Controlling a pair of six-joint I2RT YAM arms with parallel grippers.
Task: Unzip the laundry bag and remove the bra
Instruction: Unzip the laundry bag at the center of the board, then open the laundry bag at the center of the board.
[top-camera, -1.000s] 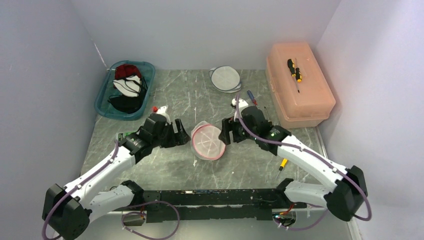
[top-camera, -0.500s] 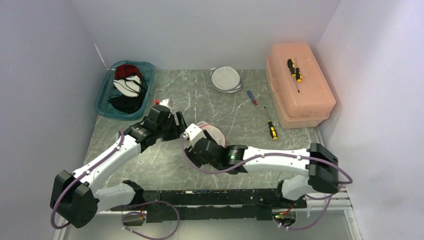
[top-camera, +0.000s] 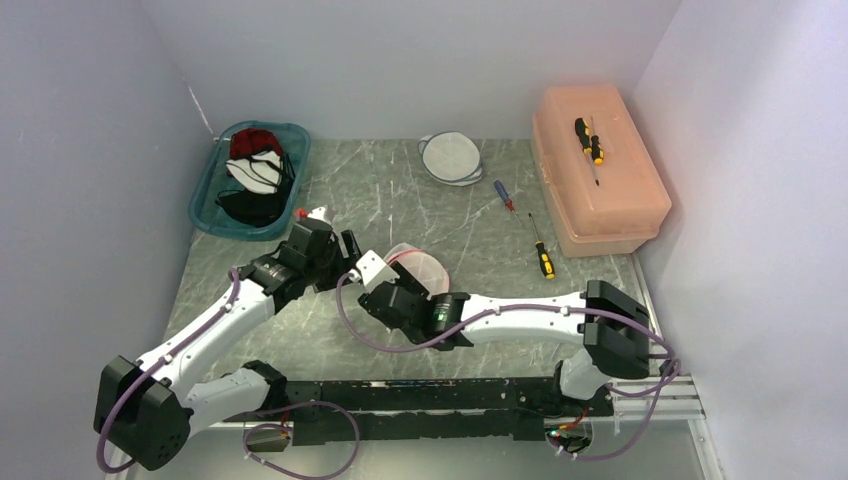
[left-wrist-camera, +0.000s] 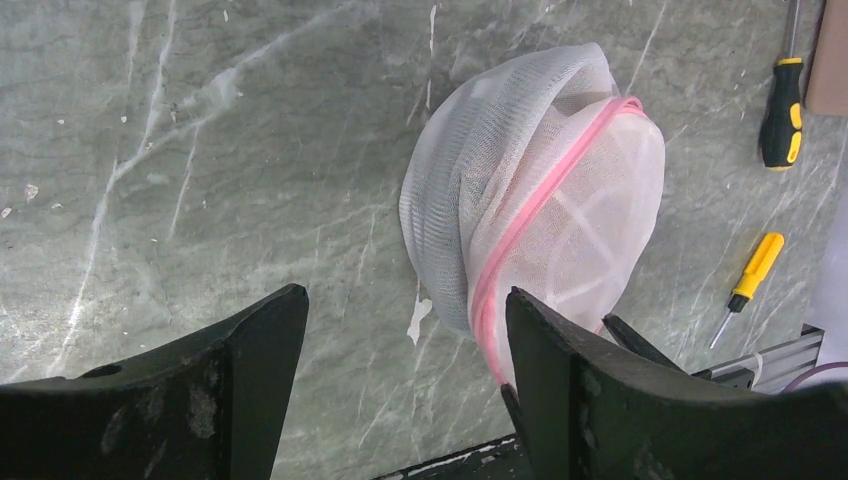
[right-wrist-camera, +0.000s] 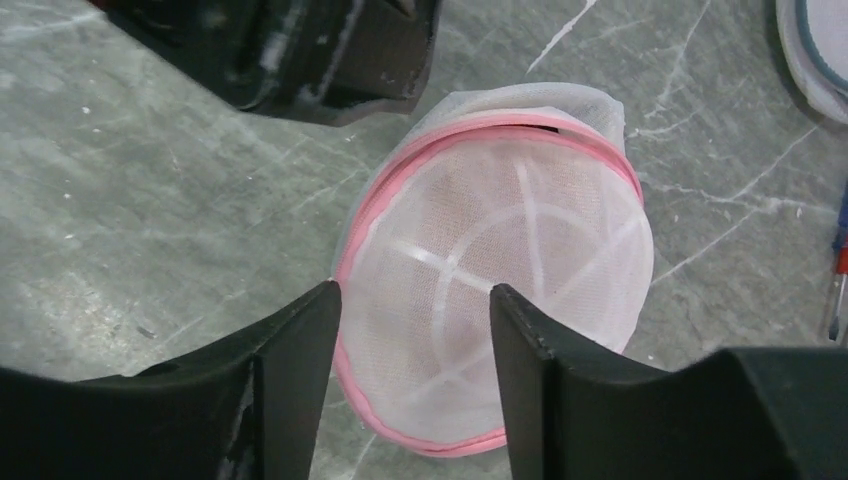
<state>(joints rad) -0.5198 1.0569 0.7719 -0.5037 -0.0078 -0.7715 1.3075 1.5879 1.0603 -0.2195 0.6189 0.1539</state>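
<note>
I need to pinch the lid's edge (right-wrist-camera: 361, 245) with my right gripper and fold the lid back, because the laundry bag's zipper is wide open but its mesh lid covers the bag's opening.
The laundry bag (top-camera: 425, 266) is a round white mesh pouch with pink trim, lying on the marble table. It shows more fully as the laundry bag (left-wrist-camera: 545, 205) in the left wrist view and the laundry bag (right-wrist-camera: 500, 260) in the right wrist view. Its pink zipper edge looks open, with a small gap at the back. The bra is hidden inside the mesh. My left gripper (left-wrist-camera: 405, 335) hovers open just left of the bag, holding nothing. My right gripper (right-wrist-camera: 415, 305) is open above the bag's near rim, fingers either side of it, apart from the mesh. From above, the left gripper (top-camera: 345, 252) and right gripper (top-camera: 398, 290) crowd the bag.
A teal bin (top-camera: 208, 195) of garments sits back left. A second white mesh bag (top-camera: 450, 157) lies at the back. An orange toolbox (top-camera: 598, 175) stands at right with two screwdrivers on top. Two more screwdrivers (top-camera: 540, 255) (top-camera: 503, 193) lie beside it.
My right arm swung from the bag's right side across to its near left side, and its jaws narrowed. The left gripper drew back a little to the left.
</note>
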